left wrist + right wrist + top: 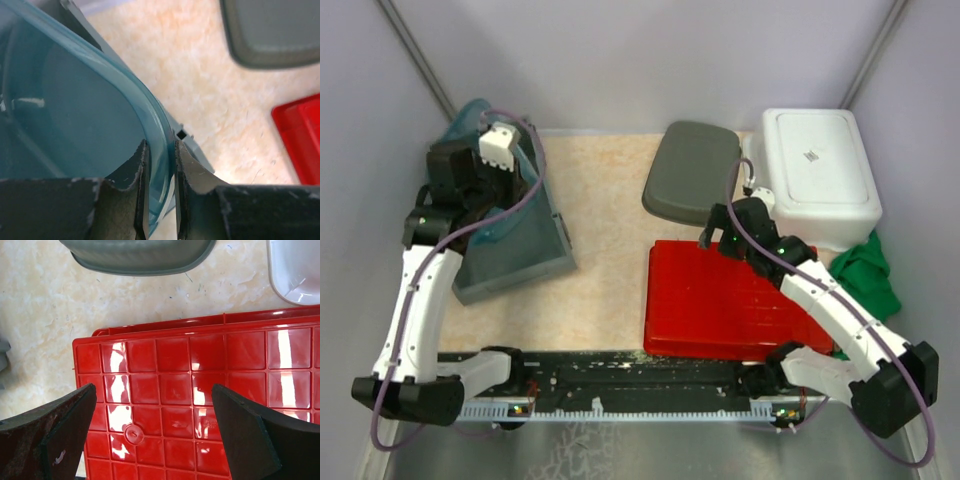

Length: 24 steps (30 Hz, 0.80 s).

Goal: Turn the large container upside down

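Next, my left gripper releases the teal container on the table [617,188] [205,51] between the grey-blue bin and the dark grey upside-down container.
A large translucent teal container [510,205] is tipped up on its side at the left of the table, leaning over a grey-blue bin [520,262]. My left gripper [523,180] is shut on its rim. In the left wrist view the gripper [160,149] has one finger inside the teal container [75,115] and the other outside its wall. My right gripper [716,230] is open and empty. In the right wrist view the right gripper [154,390] hovers over a red crate [200,390] that lies with its ribbed bottom up.
The red crate [720,300] lies at the front right. A dark grey upside-down container lies behind it, and a white tub [815,175] stands at the back right. A green cloth [868,275] lies by the right edge. Purple walls enclose the table.
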Tool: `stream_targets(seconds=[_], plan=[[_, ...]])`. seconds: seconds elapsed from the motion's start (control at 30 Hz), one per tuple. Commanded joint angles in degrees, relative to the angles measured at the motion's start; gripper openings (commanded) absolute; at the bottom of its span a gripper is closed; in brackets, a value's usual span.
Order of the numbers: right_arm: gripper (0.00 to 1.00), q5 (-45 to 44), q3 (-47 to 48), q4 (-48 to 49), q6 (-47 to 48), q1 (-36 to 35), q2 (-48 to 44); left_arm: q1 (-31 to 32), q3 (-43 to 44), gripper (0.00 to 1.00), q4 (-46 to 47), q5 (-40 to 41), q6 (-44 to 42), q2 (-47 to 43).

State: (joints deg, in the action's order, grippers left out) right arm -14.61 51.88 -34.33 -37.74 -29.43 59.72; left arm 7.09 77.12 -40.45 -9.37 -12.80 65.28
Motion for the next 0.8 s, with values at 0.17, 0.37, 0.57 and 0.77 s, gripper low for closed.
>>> stream_targets(seconds=[0.17, 0.37, 0.57, 0.77], plan=[[0.98, 0.5, 4.8, 2.8, 1.1, 0.2, 0.7, -0.3, 15.8, 0.00, 5.4, -9.0, 8.0, -2.8], [0.98, -1.3, 6.1, 1.6, 1.1, 0.2, -0.6, 0.0, 17.5, 0.00, 16.2, -24.7, 21.7, -2.2], [0.99, -7.7, 11.5, -0.1, 4.8, 0.2, -1.4, 6.8, 9.0, 0.00, 40.0, -28.6, 39.2, -3.3], [0.99, -12.9, 15.3, -1.5, 7.9, 0.2, -3.8, 14.8, 3.6, 0.00, 52.6, -22.0, 45.4, -0.7]])
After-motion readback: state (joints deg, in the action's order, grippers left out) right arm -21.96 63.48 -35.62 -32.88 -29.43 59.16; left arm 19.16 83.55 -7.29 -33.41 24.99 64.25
